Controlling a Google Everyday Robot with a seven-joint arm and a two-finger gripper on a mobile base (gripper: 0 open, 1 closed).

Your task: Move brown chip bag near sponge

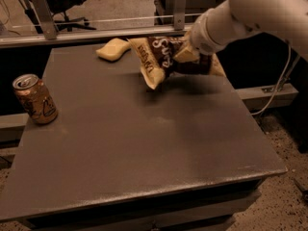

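Next, I release the brown chip bag from my gripper on the table's far edge [162,48], close beside the pale-yellow sponge.
The brown chip bag [161,59] has cream ends and white lettering, and hangs just above the far part of the dark table [144,143]. My gripper [188,56] is shut on the bag's right half, with the white arm reaching in from the upper right. The pale-yellow sponge [113,49] lies at the table's far edge, just left of the bag's left end.
A brown-tan drink can [36,100] stands upright near the table's left edge. A metal rail [86,32] runs behind the table. A cable [276,88] hangs at the right, beside the table's right edge.
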